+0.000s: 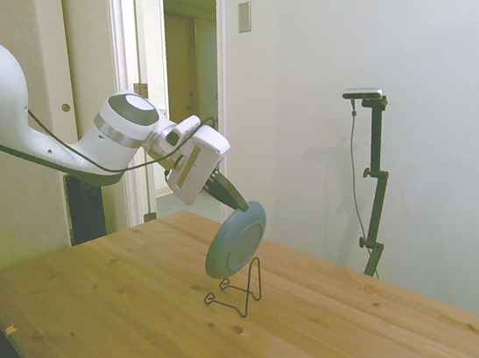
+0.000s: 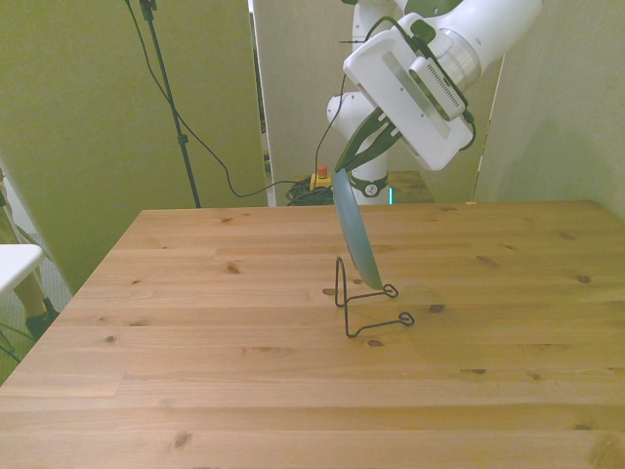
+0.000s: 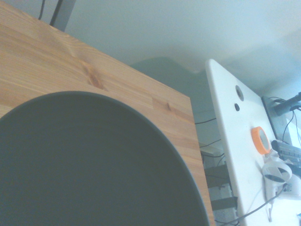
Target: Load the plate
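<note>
Next, my gripper releases the plate with its lower rim against the curled ends of the black wire stand (image 2: 388,319).
The small round plate (image 1: 237,240) hangs tilted on edge above the wooden table, its pale grey-green underside facing the side camera. My gripper (image 1: 238,203) is shut on the plate's upper rim. From the front the plate (image 2: 355,231) shows nearly edge-on, leaning, with its lower edge down at the thin black wire stand (image 2: 366,301); I cannot tell whether it touches the wire. The gripper (image 2: 348,162) holds the top of the plate. In the wrist view the dark green plate (image 3: 89,165) fills the lower part of the picture. The wire stand (image 1: 238,294) sits mid-table.
The wooden table (image 2: 195,342) spreads wide around the stand. A white side table (image 3: 235,155) with an orange ring and cables stands beyond the table's edge in the wrist view. A white surface (image 2: 15,264) shows at the front view's left.
</note>
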Robot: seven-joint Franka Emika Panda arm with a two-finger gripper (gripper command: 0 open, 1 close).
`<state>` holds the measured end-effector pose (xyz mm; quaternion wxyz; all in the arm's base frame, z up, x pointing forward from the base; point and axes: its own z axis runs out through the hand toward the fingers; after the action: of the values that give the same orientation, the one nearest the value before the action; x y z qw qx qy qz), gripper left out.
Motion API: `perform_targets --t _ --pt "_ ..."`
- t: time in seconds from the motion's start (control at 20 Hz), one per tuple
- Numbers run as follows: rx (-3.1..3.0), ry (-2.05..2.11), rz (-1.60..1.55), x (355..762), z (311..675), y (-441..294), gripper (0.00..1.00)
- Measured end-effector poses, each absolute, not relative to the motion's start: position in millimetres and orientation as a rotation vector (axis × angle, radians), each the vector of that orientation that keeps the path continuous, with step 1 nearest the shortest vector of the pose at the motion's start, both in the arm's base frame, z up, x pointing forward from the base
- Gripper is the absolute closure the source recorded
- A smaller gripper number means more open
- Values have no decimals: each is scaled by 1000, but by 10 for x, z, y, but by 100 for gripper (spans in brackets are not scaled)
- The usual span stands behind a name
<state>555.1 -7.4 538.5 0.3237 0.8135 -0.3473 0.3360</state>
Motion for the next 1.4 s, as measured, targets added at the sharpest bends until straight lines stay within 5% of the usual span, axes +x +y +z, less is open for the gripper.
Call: perform_targets --t 1.35,1.4 --pt "2068 -798 821 5739 4652 107 100" --pt "2067 -798 820 5733 4636 108 0"
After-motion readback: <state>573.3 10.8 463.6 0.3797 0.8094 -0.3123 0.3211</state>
